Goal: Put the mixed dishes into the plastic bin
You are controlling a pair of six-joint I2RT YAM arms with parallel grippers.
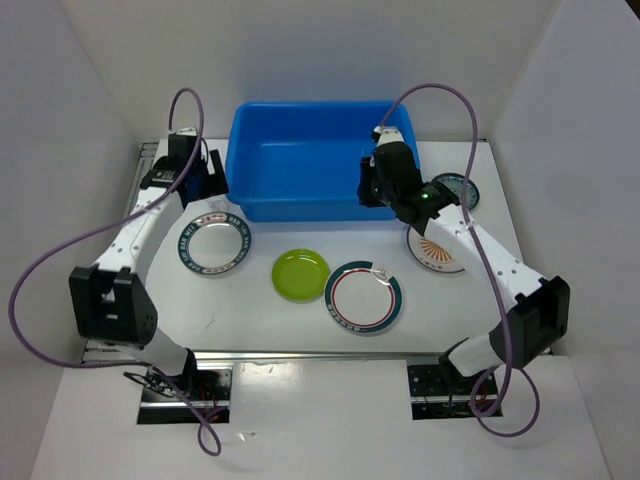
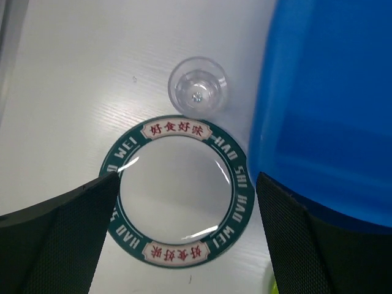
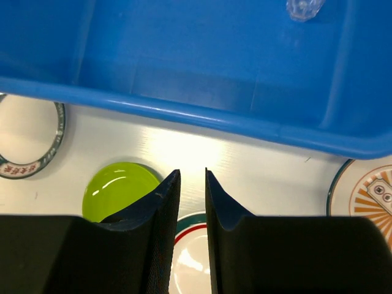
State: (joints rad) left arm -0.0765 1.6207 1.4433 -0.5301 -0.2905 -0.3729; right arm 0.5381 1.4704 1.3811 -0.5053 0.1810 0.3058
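Note:
My left gripper should close on the clear cup's rim (image 1: 209,202) (image 2: 171,95), on the cup's side away from the blue bin, just beyond the teal-lettered plate.
The blue plastic bin (image 1: 318,108) stands at the back centre. Inside it, in the right wrist view, lies a clear cup (image 3: 302,7). My left gripper (image 2: 187,177) hangs open over a white plate with a teal lettered rim (image 2: 177,254) left of the bin (image 2: 331,104). Another clear cup (image 2: 198,86) stands just beyond that plate. My right gripper (image 3: 192,173) hovers at the bin's front right edge (image 3: 184,113), its jaws a narrow gap apart with nothing between them. Below it lie a lime-green plate (image 3: 116,187) and a teal-and-red-rimmed plate (image 3: 193,260).
An orange-sunburst plate (image 1: 440,252) and a small dark teal plate (image 1: 458,190) lie right of the bin. The lime-green plate (image 1: 300,274) and the teal-and-red-rimmed plate (image 1: 363,297) sit in the front middle. White walls enclose the table on the left, the right and behind.

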